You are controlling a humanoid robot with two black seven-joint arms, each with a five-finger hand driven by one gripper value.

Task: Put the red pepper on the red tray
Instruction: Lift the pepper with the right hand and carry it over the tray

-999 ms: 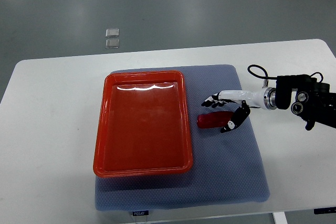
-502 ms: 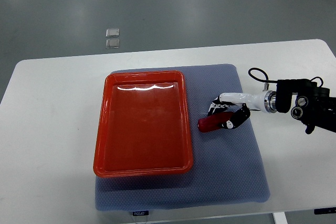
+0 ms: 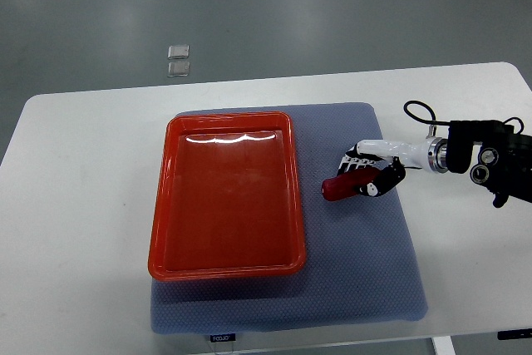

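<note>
The robot's right gripper will release the red pepper on the bottom of the red tray near the shiny streak [image 3: 227, 165], midway across.
The red pepper [image 3: 339, 186] is a dark red oblong to the right of the red tray [image 3: 226, 194], over the blue-grey mat [image 3: 357, 255]. My right hand [image 3: 366, 174] comes in from the right edge and has its black-and-white fingers curled around the pepper's right end. The pepper's left tip sticks out toward the tray, a short gap away from its right rim. The tray holds nothing. My left hand does not appear.
The mat lies on a white table [image 3: 75, 205] and the tray rests on its left half. Two small clear squares [image 3: 177, 59] lie on the grey floor beyond the table. A black cable [image 3: 420, 114] loops above my right wrist.
The fingers went from spread around the pepper to curled on it. Hand and pepper shifted slightly right and up, the pepper tilting a little.
</note>
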